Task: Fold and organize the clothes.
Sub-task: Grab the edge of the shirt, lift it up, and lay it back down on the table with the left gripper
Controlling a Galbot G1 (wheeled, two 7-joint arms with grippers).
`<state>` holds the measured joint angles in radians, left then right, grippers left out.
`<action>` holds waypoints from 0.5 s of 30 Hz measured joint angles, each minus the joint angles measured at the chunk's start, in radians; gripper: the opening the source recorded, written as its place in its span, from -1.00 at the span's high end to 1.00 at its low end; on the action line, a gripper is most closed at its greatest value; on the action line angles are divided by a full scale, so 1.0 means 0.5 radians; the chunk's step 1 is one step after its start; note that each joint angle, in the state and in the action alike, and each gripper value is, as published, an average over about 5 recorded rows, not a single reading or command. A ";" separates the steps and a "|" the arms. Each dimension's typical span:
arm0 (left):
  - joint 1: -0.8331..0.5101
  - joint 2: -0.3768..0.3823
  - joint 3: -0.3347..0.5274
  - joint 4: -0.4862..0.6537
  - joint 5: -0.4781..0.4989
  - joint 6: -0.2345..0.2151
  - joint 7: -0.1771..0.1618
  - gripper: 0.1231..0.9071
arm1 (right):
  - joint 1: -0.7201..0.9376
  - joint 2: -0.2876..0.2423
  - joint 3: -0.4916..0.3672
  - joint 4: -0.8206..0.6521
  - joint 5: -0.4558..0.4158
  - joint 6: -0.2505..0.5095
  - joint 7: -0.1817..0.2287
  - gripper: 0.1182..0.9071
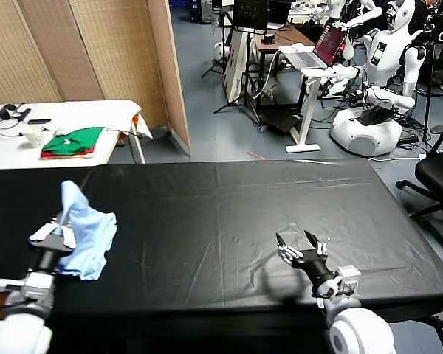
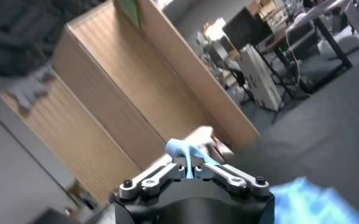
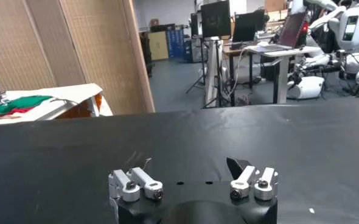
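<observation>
Next, my left gripper releases the sky-blue T-shirt on the bare black table (image 1: 179, 251) between my grippers, near the front edge.
The clothes, a pale sky-blue T-shirt (image 1: 85, 232), hang bunched from my left gripper (image 1: 63, 220) at the left end of the black table (image 1: 229, 221), the lower folds resting on the tabletop. In the left wrist view that gripper (image 2: 190, 164) is shut on a pinch of the blue fabric (image 2: 182, 149), and more of the shirt (image 2: 307, 201) shows beyond it. My right gripper (image 1: 299, 245) hovers low over the table's front right part, open and empty; in its own view the right gripper (image 3: 193, 170) has nothing between the fingers.
Folded green-and-red garments (image 1: 74, 141) lie on a white side table (image 1: 96, 114) behind the left end. A wooden screen (image 1: 96, 51) stands behind it. An office chair (image 1: 437, 177) is by the table's right edge; desks and other robots fill the back right.
</observation>
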<state>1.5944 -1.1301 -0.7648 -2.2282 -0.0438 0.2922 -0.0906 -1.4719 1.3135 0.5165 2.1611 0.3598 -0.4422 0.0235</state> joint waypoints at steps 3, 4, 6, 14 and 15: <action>-0.046 -0.121 0.205 -0.024 -0.277 0.085 -0.046 0.86 | -0.020 0.012 0.013 0.011 -0.005 0.001 -0.001 -1.00; -0.065 -0.169 0.280 -0.017 -0.366 0.104 -0.063 0.86 | -0.021 0.014 0.016 0.014 -0.004 0.001 -0.002 -1.00; -0.105 -0.268 0.427 0.009 -0.509 0.128 -0.087 0.86 | -0.018 0.014 0.018 0.013 0.004 -0.001 -0.005 -1.00; -0.253 -0.641 0.862 0.206 -0.568 0.083 -0.050 0.86 | 0.018 0.003 -0.030 -0.033 0.090 -0.025 -0.017 -1.00; -0.268 -0.672 0.890 0.234 -0.563 0.074 -0.045 0.86 | 0.022 0.002 -0.041 -0.038 0.113 -0.032 -0.018 -1.00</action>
<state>1.4607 -1.4663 -0.3201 -2.1112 -0.3253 0.3293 -0.1132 -1.4609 1.3146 0.4959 2.1423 0.4160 -0.4584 0.0147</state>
